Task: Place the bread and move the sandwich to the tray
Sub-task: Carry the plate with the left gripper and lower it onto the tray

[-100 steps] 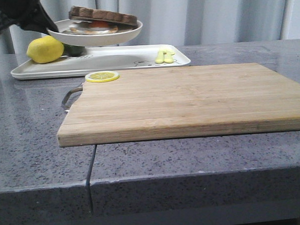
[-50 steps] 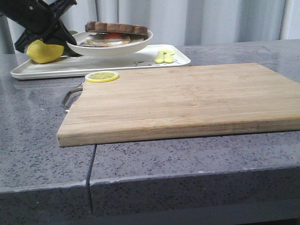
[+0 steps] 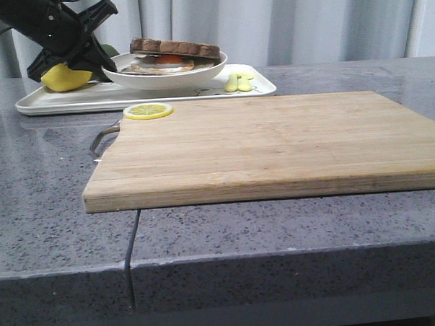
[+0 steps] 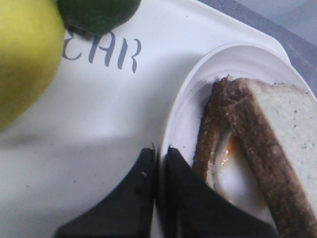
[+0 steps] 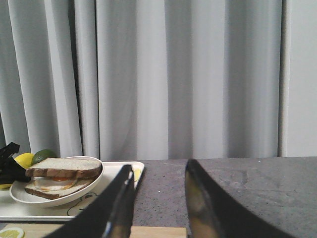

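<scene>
My left gripper needs to let go of the plate on the white tray (image 3: 163, 84), between the lemon and the small yellow pieces.
The sandwich (image 3: 171, 58) lies on a round white plate (image 3: 167, 78): a bread slice (image 3: 175, 46) with a dark crust on top, a fried egg under it. The plate is just above the white tray (image 3: 92, 102) at the back left. My left gripper (image 3: 101, 63) is shut on the plate's left rim. In the left wrist view its fingertips (image 4: 159, 151) pinch the rim (image 4: 183, 109) beside the sandwich (image 4: 257, 129). My right gripper (image 5: 158, 171) is open and empty, raised, out of the front view; it faces the sandwich (image 5: 62, 173) from the right.
A lemon (image 3: 66, 78) and a green lime (image 4: 96, 12) sit on the tray left of the plate. Small yellow pieces (image 3: 238, 82) lie at the tray's right end. A wooden cutting board (image 3: 274, 139) with a lemon slice (image 3: 148, 110) fills the near table.
My left gripper has lowered the plate with the sandwich down towards the tray, not yet onto it, and shifted the plate a little to the right.
</scene>
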### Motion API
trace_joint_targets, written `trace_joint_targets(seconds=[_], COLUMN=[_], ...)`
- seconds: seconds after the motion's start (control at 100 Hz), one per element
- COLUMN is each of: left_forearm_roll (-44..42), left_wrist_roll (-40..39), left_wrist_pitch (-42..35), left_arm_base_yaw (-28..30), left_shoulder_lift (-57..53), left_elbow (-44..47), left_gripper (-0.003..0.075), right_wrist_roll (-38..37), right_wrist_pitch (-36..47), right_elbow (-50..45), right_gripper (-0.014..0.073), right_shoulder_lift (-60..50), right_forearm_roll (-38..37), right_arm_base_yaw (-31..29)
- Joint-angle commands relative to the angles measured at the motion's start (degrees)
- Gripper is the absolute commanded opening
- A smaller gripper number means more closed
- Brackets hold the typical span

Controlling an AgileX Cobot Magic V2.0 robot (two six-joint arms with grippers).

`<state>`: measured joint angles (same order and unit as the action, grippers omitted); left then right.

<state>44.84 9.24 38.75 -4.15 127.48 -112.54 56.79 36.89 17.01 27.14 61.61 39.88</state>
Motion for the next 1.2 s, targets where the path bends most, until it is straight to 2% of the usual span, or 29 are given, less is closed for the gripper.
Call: trace_joint_targets(seconds=[0.0,1.19], left_forearm_roll=[3.1,1.0], left_wrist_roll=[-0.6,-2.4], left_wrist_pitch=[-2.5,-1.3], left_arm_base_yaw=[0.2,0.3], left_shoulder_lift=[-4.2,-1.9], left_elbow=[-2.4,-2.4], left_gripper=[-0.002,-0.0015], right_wrist_roll=[0.5,0.5], right_wrist_pitch=[2.4,2.4], right_elbow=[1.5,1.5], right_gripper=[0.0277,0.0277], right_shoulder_lift=[0.0,0.0], right_forearm_roll=[-2.3,-2.3], right_arm_base_yaw=[-0.5,-0.5])
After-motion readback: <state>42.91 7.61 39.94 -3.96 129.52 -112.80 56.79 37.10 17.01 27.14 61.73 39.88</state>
